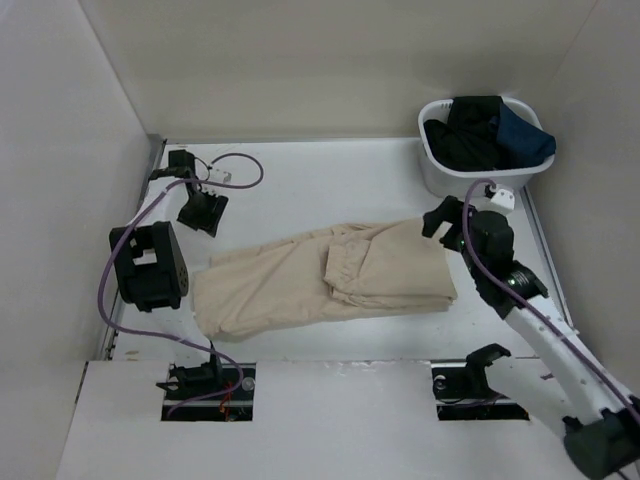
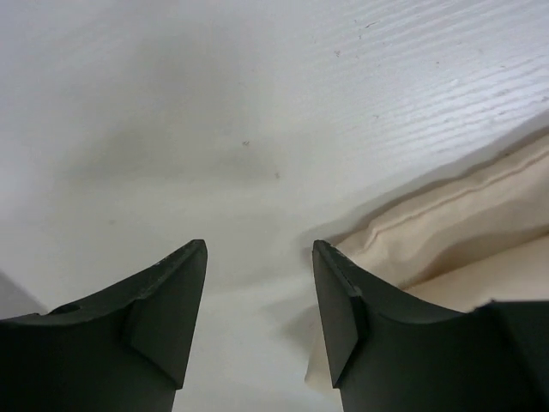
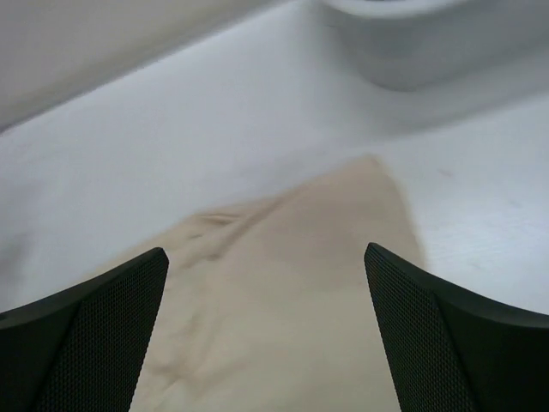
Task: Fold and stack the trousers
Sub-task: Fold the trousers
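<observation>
I need to next close my right gripper on the trousers' short edge (image 1: 450,271) at the end nearest the white basket.
The beige trousers (image 1: 300,285) lie on the white table (image 1: 300,180), folded into a long band with the gathered waist on top near the middle. My left gripper (image 1: 203,212) hovers beyond their left end, open, with only bare table between its fingers; in the left wrist view the left gripper (image 2: 259,249) has a seamed edge of the trousers (image 2: 463,223) just to the right of its right finger. My right gripper (image 1: 440,220) is at their far right corner. In the right wrist view the right gripper (image 3: 266,253) stands wide open above the trousers (image 3: 292,283), holding nothing.
A white basket (image 1: 435,170) with black and navy garments stands at the back right, close behind the right gripper; the basket (image 3: 412,51) also shows in the right wrist view. White walls enclose the table on three sides. Purple cables loop by the left arm.
</observation>
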Controlling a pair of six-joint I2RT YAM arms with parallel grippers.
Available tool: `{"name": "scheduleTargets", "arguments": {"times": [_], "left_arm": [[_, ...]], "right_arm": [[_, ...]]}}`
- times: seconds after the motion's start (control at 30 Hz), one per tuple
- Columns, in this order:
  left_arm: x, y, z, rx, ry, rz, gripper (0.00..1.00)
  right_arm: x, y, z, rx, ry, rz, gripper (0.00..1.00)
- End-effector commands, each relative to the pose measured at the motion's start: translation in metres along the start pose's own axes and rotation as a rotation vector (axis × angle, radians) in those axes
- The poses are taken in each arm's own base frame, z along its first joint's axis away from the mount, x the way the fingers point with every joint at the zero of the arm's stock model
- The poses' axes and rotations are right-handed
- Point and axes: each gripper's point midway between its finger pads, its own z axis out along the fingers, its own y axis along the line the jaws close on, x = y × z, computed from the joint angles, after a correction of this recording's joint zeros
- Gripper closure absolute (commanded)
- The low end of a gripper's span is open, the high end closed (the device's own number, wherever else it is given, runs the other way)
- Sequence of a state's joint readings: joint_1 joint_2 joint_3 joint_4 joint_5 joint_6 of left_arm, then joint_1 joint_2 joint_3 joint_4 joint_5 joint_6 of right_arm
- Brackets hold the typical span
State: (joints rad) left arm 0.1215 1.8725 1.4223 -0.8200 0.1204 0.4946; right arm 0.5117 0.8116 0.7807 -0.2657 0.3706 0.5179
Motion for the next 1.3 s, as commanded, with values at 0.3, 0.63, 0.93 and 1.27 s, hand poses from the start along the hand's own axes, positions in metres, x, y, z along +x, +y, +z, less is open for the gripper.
{"name": "scheduleTargets", "arguments": {"times": [0.3,0.63,0.93,1.27], "left_arm": [[0.056,-0.021,-0.031,0.022,0.063,-0.034,0.49],[0.03,-0.019,-0.012,0.035,0.032,-0.071,0.5],[-0.044,-0.072,-0.003,0.127,-0.07,0.015,0.49],[-0.029,-0.186,0.034,0.415,0.056,0.016,0.53]], "right_arm": [[0.148,-0.111,0.065,0.172,0.554,0.123,0.01],[0.098,-0.144,0.047,0.334,0.463,0.145,1.0],[-0.025,-0.093,-0.015,0.392,0.377,-0.36,1.0],[0.104,0.102,-0.009,-0.001,0.741,-0.743,1.0]]}}
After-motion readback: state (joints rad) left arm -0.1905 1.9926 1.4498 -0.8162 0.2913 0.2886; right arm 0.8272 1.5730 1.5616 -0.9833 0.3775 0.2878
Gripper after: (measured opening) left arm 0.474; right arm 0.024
